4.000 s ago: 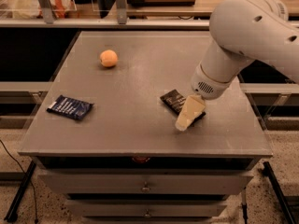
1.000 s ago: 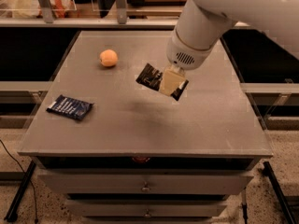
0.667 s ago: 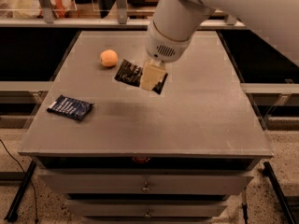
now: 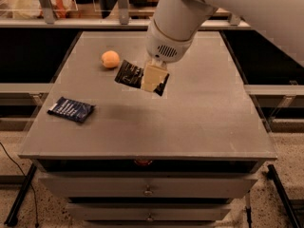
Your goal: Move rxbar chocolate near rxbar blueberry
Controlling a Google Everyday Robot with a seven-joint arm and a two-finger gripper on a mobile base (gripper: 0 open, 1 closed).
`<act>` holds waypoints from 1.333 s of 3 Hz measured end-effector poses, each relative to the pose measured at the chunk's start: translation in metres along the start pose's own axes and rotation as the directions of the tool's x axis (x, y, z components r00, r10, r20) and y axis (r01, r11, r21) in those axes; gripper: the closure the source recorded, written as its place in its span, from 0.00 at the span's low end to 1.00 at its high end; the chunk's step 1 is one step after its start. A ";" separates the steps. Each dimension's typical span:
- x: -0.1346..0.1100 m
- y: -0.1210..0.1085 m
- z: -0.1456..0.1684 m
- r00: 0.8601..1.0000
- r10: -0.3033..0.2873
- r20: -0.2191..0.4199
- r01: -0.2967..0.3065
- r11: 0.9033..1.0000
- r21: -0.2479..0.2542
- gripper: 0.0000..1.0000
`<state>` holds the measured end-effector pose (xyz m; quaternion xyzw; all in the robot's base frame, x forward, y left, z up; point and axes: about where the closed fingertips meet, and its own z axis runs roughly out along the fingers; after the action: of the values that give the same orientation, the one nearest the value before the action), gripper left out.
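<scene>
My gripper is holding the rxbar chocolate. Next, I release it by the grey table's side edge (image 4: 67,80), just behind the rxbar blueberry.
My gripper (image 4: 153,79) hangs over the middle of the grey table (image 4: 199,122) and is shut on the rxbar chocolate (image 4: 129,74), a flat black wrapper held in the air above the tabletop, its left end sticking out from the cream fingers (image 4: 154,75). The rxbar blueberry (image 4: 71,109), a dark navy wrapper with pale text, lies flat near the table's front left. The chocolate bar is up and to the right of it, well apart.
An orange ball-like fruit (image 4: 110,59) sits on the table at the back left, just left of the held bar. A shelf with bags and posts runs behind the table. Drawers sit below the front edge.
The gripper picked the black bar up from the right side of the table and has carried it leftward, above the surface, toward the middle-left.
</scene>
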<state>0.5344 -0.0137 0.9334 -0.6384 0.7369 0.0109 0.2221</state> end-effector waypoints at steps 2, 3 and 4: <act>-0.068 -0.020 0.037 0.969 -0.233 0.087 0.238 0.970 -0.047 1.00; -0.104 -0.021 0.058 0.930 -0.346 0.127 0.357 0.931 -0.078 1.00; -0.138 -0.016 0.075 0.881 -0.448 0.155 0.464 0.881 -0.091 1.00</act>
<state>0.5851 0.1351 0.9173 -0.8046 0.5477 0.0459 0.2249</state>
